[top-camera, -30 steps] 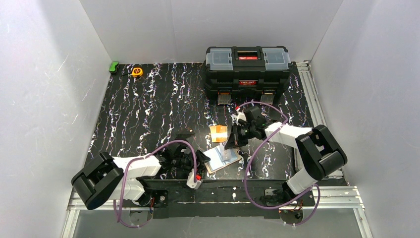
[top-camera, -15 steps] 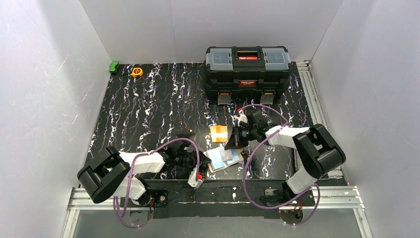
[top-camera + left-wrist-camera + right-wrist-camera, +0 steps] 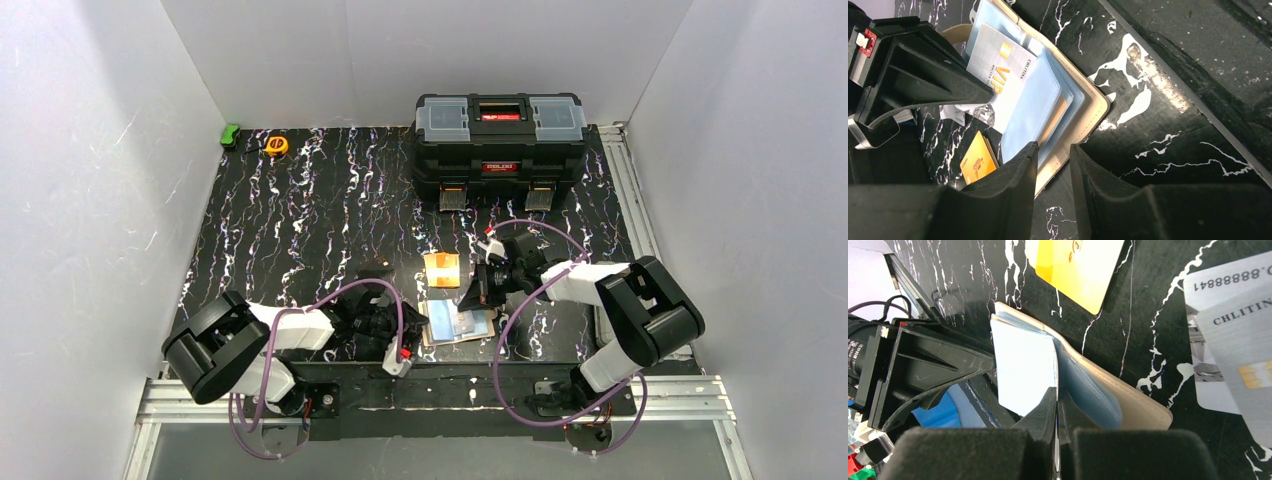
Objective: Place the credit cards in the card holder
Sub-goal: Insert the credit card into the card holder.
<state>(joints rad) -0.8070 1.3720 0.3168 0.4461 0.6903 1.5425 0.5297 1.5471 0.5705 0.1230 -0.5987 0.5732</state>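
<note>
The blue pockets stick out from the cream cover, so the robot's left gripper needs to move further in, then pinch both together at the card holder's edge (image 3: 1052, 166) and lift the card holder.
The card holder (image 3: 462, 325) lies open near the table's front edge, cream outside (image 3: 1088, 107) and pale blue inside (image 3: 1143, 412). My left gripper (image 3: 1053, 147) is closed on its near cream edge (image 3: 418, 330). My right gripper (image 3: 1057, 392) hovers just behind the holder (image 3: 475, 293), shut on a silvery VIP credit card (image 3: 998, 75). That card is seen edge-on, and its far end (image 3: 1020, 365) reaches in among the blue pockets. An orange credit card (image 3: 441, 268) lies flat on the table behind the holder (image 3: 977, 162) (image 3: 1078, 270).
Two pale grey cards (image 3: 1233, 340) lie on the table beside the right gripper. A big black toolbox (image 3: 500, 135) stands at the back. A yellow tape measure (image 3: 276, 145) and a small green object (image 3: 230, 134) sit at the back left corner.
My left gripper's jaws narrowed onto the card holder's edge. The holder turned from tilted to nearly square. My right gripper shifted slightly with its card.
</note>
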